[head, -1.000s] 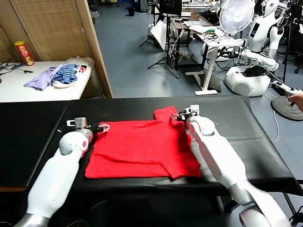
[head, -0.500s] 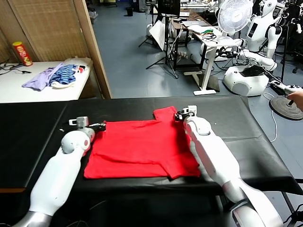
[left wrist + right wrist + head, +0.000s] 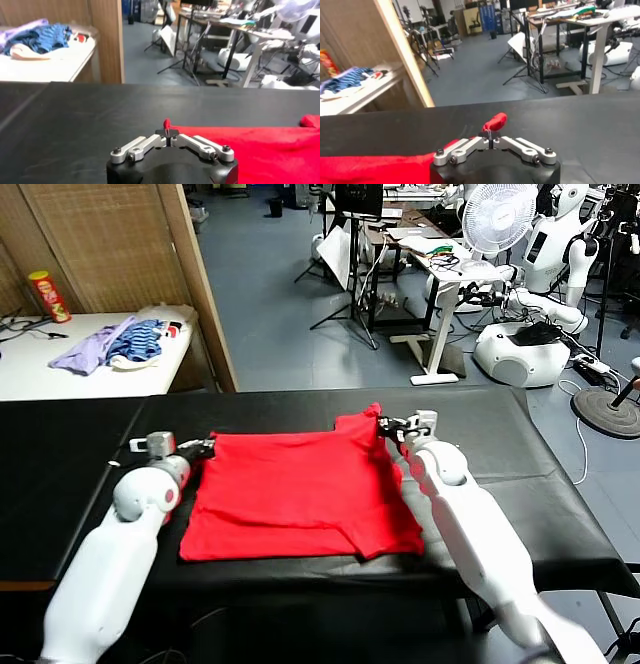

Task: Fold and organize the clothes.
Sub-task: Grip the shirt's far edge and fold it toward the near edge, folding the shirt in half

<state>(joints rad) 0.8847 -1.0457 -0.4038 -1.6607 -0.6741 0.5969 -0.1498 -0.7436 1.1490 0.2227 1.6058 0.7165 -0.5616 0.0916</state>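
My right gripper has a corner of the T-shirt, slightly lifted off the table now. It will let go of that corner on the red T-shirt's side edge (image 3: 399,492), halfway toward the T-shirt's near edge.
The red T-shirt (image 3: 300,494) lies spread on the black table (image 3: 520,474), back side up, no print showing. My left gripper (image 3: 207,445) is shut on the shirt's far left corner; a small red tuft (image 3: 166,123) pokes out between its closed jaws. At the far right corner my right gripper (image 3: 385,425) is shut on the cloth, with a red fold (image 3: 495,120) sticking up from its jaws. Both held corners are lifted slightly off the table. The red cloth (image 3: 270,150) stretches away beside the left gripper (image 3: 167,132), and more of the shirt (image 3: 370,169) shows beside the right gripper (image 3: 490,135).
A white side table (image 3: 90,369) at the far left holds a pile of purple and blue-striped garments (image 3: 115,344) and a red-yellow can (image 3: 50,296). A wooden partition (image 3: 200,284) stands behind the table. Fan, stands and other robots fill the room beyond.
Both grippers closed on the shirt's far corners. The arms then shifted: left gripper slightly left, right gripper right and up, drawing the far edge taut.
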